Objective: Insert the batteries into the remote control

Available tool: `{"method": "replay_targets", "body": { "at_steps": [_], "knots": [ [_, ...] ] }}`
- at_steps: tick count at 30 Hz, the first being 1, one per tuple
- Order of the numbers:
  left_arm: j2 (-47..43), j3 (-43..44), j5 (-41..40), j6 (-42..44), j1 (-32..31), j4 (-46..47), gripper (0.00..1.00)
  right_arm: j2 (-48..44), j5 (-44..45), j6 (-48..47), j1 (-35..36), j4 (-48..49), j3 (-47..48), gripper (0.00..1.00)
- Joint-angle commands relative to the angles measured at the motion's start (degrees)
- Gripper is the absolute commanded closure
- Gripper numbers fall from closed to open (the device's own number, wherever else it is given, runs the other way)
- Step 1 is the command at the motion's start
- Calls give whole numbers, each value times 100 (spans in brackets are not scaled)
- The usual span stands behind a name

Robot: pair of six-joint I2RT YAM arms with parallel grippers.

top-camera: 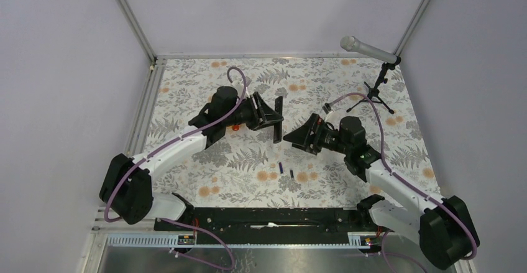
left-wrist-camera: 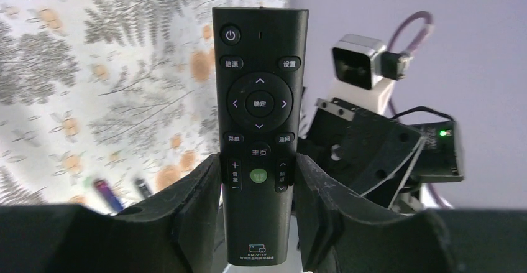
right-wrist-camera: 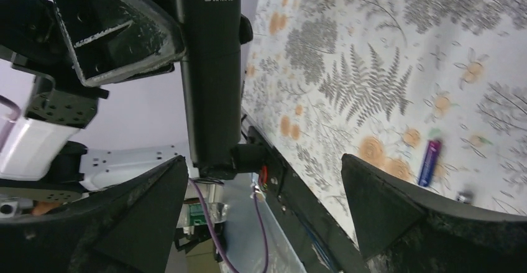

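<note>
The left gripper pinches the remote control's lower part beside its back cover, so the right gripper needs to hold that part while the left gripper takes the remote control's top end (top-camera: 278,101).
My left gripper (left-wrist-camera: 258,173) is shut on the lower part of the remote control (left-wrist-camera: 260,99), a slim black bar held up off the table with its button face toward the left wrist camera. From above, the remote control (top-camera: 278,120) lies level on its long edge at the left gripper (top-camera: 272,116), running front to back. My right gripper (top-camera: 291,135) hangs just right of it, open and empty. In the right wrist view the remote control (right-wrist-camera: 211,68) shows its back with a QR label, just past the left finger of the right gripper (right-wrist-camera: 264,204). The two batteries (top-camera: 281,167) (top-camera: 291,173) lie on the table below, the purplish-blue one (right-wrist-camera: 430,161) beside the darker one (right-wrist-camera: 463,195).
An orange toy car (top-camera: 236,125) lies partly hidden under the left arm. A microphone on a small tripod (top-camera: 375,92) stands at the back right. The fern-patterned table cover (top-camera: 348,180) ends at a black rail (top-camera: 267,217) along the near edge.
</note>
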Motion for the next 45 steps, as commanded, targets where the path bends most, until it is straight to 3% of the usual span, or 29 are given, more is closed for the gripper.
{"method": "replay_targets", "body": {
  "at_steps": [1, 10, 17, 22, 26, 29, 32, 35, 40, 45],
  "knots": [
    [62, 363, 475, -738, 35, 941, 72, 277, 147, 563, 174, 985, 471, 0],
    [73, 278, 805, -1463, 44, 1743, 71, 741, 19, 1400, 430, 1810, 747, 3],
    [-52, 275, 894, -1691, 57, 2028, 67, 784, 336, 1692, 507, 2028, 815, 33],
    [-99, 131, 940, -1727, 71, 2079, 65, 651, 481, 1607, 507, 2324, 731, 39],
    [-134, 64, 966, -1780, 71, 2163, 58, 731, 278, 1418, 520, 2329, 847, 54],
    [-190, 113, 865, -1615, 78, 1940, 45, 670, 310, 905, 570, 1756, 1063, 63],
    [-223, 264, 674, -1301, 79, 1419, 25, 607, 568, 39, 678, 601, 1444, 65],
    [-216, 648, 273, -757, 79, 249, 10, 614, 1026, -849, 803, -434, 1767, 66],
    [-2, 1633, -709, 408, 79, -1818, 7, 772, 2009, -2026, 1051, -1742, 2226, 69],
    [113, 2095, -975, 725, 84, -2259, 11, 967, 2657, -2674, 1356, -2471, 2518, 70]
  ]
}}
